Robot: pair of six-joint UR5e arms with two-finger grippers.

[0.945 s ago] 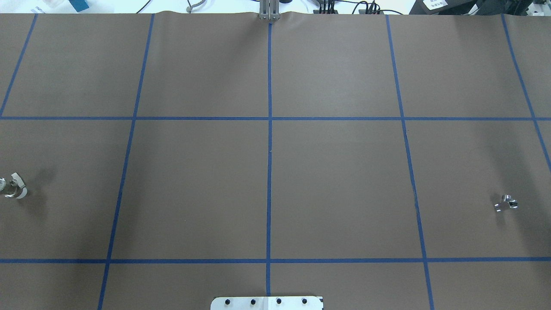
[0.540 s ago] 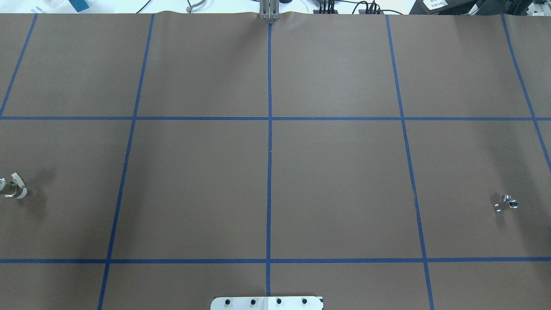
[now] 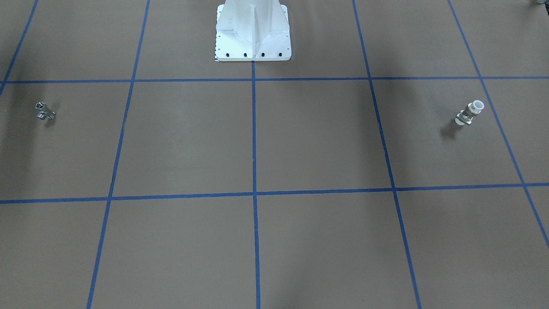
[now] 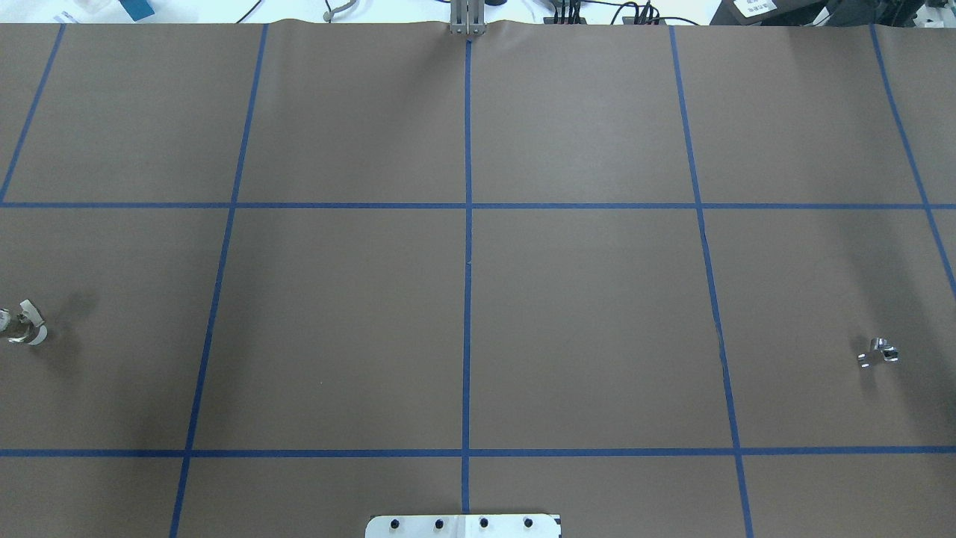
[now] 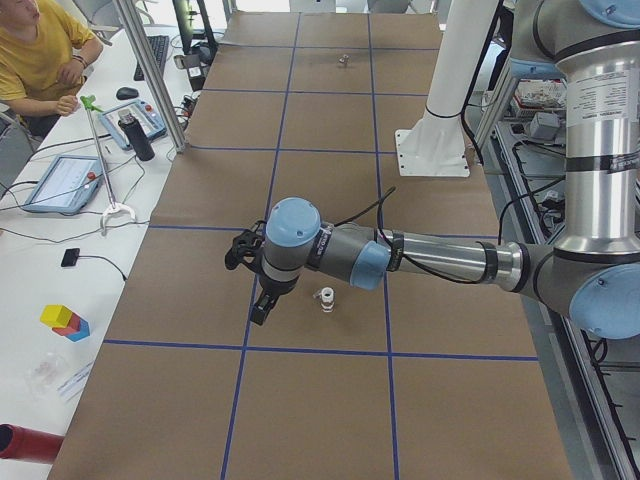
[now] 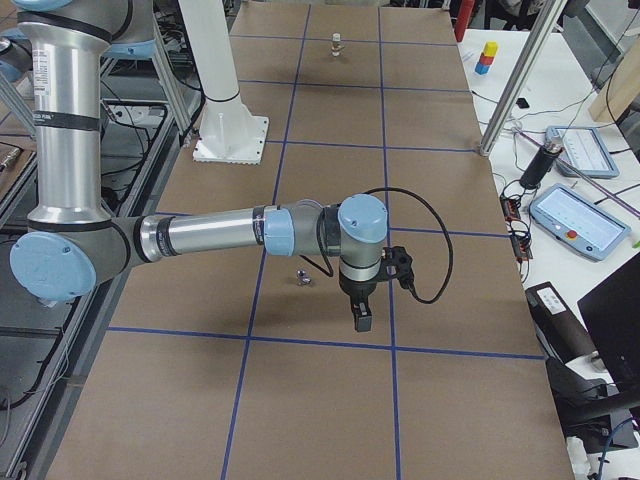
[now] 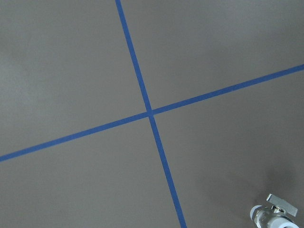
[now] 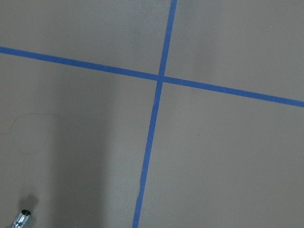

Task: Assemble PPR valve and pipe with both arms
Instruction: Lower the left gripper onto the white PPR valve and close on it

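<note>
I will close my left gripper on the upper white end (image 3: pixel 478 106) (image 7: pixel 282 222) of the PPR valve, just above its silver metal middle.
The PPR valve (image 4: pixel 22 323), white ends with a silver metal middle and a pale lever, lies at the table's far left; it also shows in the front view (image 3: pixel 469 113) and the left wrist view (image 7: pixel 273 216). The pipe (image 4: pixel 877 352), a small silver fitting, lies at the far right; it also shows in the front view (image 3: pixel 43 111) and the right wrist view (image 8: pixel 21 219). My left gripper (image 5: pixel 260 303) hangs high above the table, well clear of the valve (image 5: pixel 326 299). My right gripper (image 6: pixel 361 318) hangs high above the table, well clear of the pipe (image 6: pixel 301 276). Both hold nothing; I cannot tell whether they are open or shut.
The white pedestal base (image 3: pixel 253 38) stands at the robot's edge of the brown mat with blue grid tape. A side bench with tablets, a bottle, a metal post (image 5: pixel 150 80) and a seated person (image 5: pixel 40 50) runs along the far edge.
</note>
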